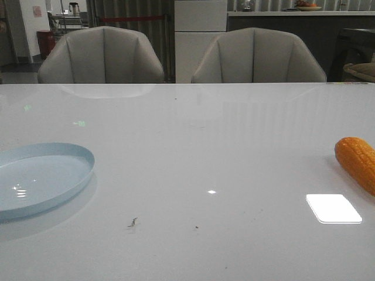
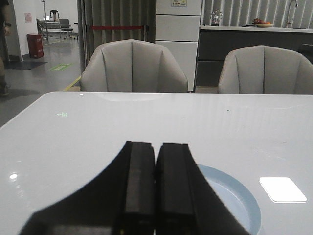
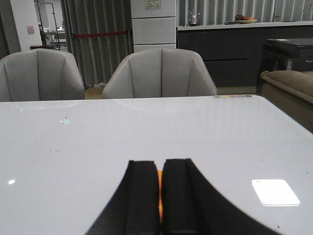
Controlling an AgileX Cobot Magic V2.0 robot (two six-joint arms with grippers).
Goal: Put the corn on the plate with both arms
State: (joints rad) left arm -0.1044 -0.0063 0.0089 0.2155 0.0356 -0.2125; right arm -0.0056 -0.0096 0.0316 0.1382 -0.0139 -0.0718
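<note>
My left gripper needs to move to the pale blue plate next. It should then close on the plate's far rim (image 1: 2, 151), at the end of the plate away from the corn.
The pale blue plate (image 1: 41, 175) lies at the table's front left, with nothing on it. The orange-yellow corn (image 1: 358, 161) lies on the table at the far right, partly cut off by the front view's edge. Neither arm shows in the front view. In the left wrist view my left gripper (image 2: 156, 144) is shut and empty, and the plate (image 2: 234, 196) lies just beyond it to one side. In the right wrist view my right gripper (image 3: 159, 161) is shut. Only a thin orange sliver of the corn (image 3: 159, 191) shows through the slit between its fingers.
Two grey chairs (image 1: 101, 55) (image 1: 258, 55) stand behind the table's far edge. A bright rectangular reflection (image 1: 333, 208) lies on the tabletop near the corn. Small dark specks (image 1: 133, 222) mark the front middle. A brown sofa (image 3: 288, 83) stands off the table's right side.
</note>
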